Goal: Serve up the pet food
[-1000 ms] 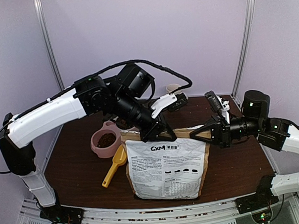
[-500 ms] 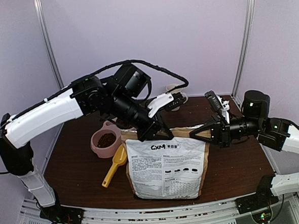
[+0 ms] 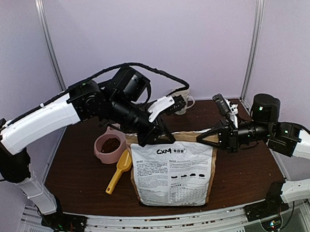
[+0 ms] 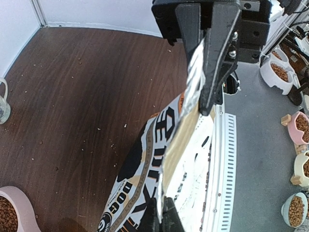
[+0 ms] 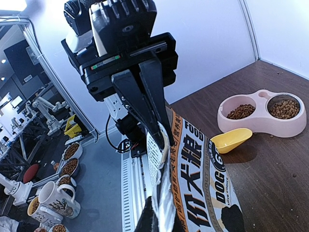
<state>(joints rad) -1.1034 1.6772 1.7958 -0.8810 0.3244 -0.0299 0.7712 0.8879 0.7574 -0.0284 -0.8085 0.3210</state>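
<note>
I will open my left gripper from the bag's top edge near its middle and take the bag's corner (image 3: 129, 139) by the scoop, giving my right gripper room.
The pet food (image 3: 110, 145) is dark kibble lying in a pink double bowl (image 3: 99, 151) at the table's left. In the right wrist view (image 5: 240, 111) it fills both compartments. A tan-and-white bag (image 3: 174, 170) stands upright mid-table. My left gripper (image 3: 155, 139) is shut near the middle of the bag's top edge, and my right gripper (image 3: 201, 138) is shut on the right end. The pinched top edge runs between them in the left wrist view (image 4: 186, 111). A yellow scoop (image 3: 119, 172) lies empty between bowl and bag.
A white mug (image 3: 183, 100) stands at the back of the table behind the left wrist. Purple walls with metal posts close in the table. Off the table, several other bowls of kibble (image 4: 277, 72) sit on the grey floor.
My left gripper has moved a little to the left while holding the bag's top edge. The right gripper and the bag's body have stayed put.
</note>
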